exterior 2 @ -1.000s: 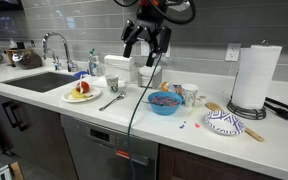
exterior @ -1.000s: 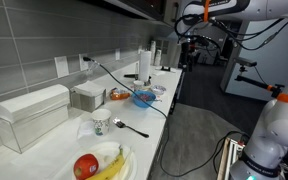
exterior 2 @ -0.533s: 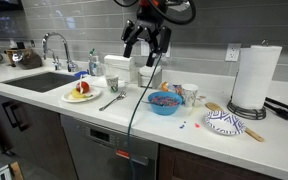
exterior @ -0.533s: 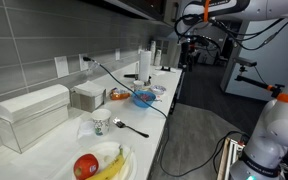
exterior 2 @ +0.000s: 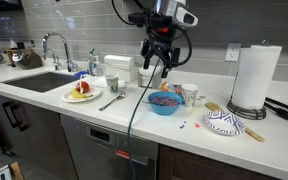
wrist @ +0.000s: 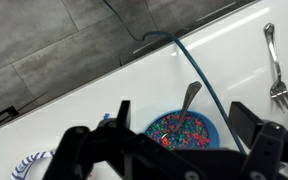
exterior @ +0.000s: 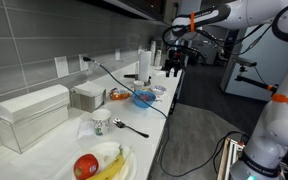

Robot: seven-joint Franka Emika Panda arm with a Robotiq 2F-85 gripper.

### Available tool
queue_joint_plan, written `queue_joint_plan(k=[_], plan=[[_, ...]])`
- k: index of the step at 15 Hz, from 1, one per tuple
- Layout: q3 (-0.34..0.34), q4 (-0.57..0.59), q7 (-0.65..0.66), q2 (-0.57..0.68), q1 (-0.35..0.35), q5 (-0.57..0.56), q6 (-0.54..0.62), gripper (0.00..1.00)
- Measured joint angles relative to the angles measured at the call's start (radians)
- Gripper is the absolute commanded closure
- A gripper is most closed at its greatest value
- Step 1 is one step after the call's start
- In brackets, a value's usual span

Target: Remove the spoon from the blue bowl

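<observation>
My gripper is going to close on the lower part of the spoon's handle (exterior: 145, 95) (wrist: 176, 121), just above the beads in the blue bowl.
The blue bowl (wrist: 215, 127) stands on the white counter, filled with small colourful beads. It shows in both exterior views (exterior: 143, 99) (exterior 2: 164, 104). The silver spoon (wrist: 190, 95) stands in the beads, with its handle leaning out over the bowl's far rim. My gripper (wrist: 184, 119) is open and empty. It hangs above the bowl, with one finger on each side of it in the wrist view. In both exterior views the gripper (exterior: 174, 63) (exterior 2: 159, 62) is well above the bowl.
A silver fork (wrist: 275, 68) (exterior 2: 112, 100) lies on the counter beside the bowl. A blue cable (wrist: 196, 70) runs across the counter past the bowl. A plate with fruit (exterior 2: 81, 93), a paper towel roll (exterior 2: 255, 78) and a patterned dish (exterior 2: 222, 122) stand nearby.
The gripper has moved down and across towards the blue bowl and has turned at the wrist. The bowl, spoon and fork have not moved.
</observation>
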Motion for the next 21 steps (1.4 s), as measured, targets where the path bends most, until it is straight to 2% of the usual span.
queue_joint_plan(k=[6,16,21], plan=[[0.041,0.032,0.075,0.162,0.000,0.029,0.103,0.00],[0.075,0.256,0.170,0.418,-0.009,0.042,0.104,0.00],[0.091,0.308,0.189,0.480,-0.010,0.045,0.104,0.00]])
